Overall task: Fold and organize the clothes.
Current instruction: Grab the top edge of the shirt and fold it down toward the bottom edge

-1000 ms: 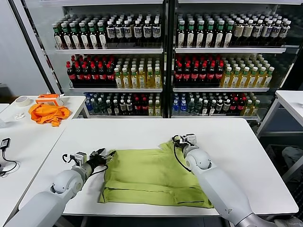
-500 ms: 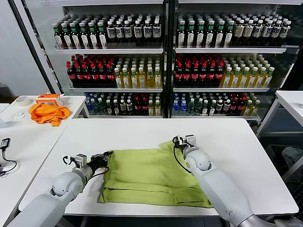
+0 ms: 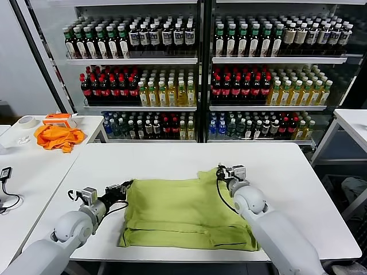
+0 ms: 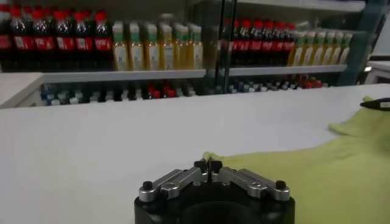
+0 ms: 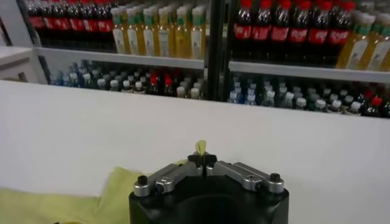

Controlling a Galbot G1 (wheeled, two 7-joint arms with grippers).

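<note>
The robot's right gripper should release the shirt's far corner on the cloth point(image 3: 245, 212) beneath its arm, just past the shirt's near fold.
The clothes, one lime-green T-shirt point(image 3: 183, 215), lie partly folded on the white table point(image 3: 172, 157). My left gripper point(image 3: 127, 186) is shut on the shirt's far left corner, low over the table. In the left wrist view the fingertips point(image 4: 208, 164) meet on the green edge, and the cloth point(image 4: 317, 176) spreads away beyond them. My right gripper point(image 3: 221, 172) is shut on the far right corner. The right wrist view shows a green tip point(image 5: 200, 146) sticking out past the closed gripper point(image 5: 202, 159), with more shirt point(image 5: 61, 204) lying beside it.
Drink bottle shelves point(image 3: 195, 74) stand behind the table. A side table on the left carries an orange cloth point(image 3: 57, 137), a tape roll point(image 3: 26, 121) and a black device with a cable point(image 3: 6, 173). Another white table point(image 3: 352, 123) stands at the right.
My left gripper went from open to shut on the shirt's far left corner, while my right gripper stayed shut on the far right one. The left one drew outward to the left and the right one to the right, pulling the far edge taut.
</note>
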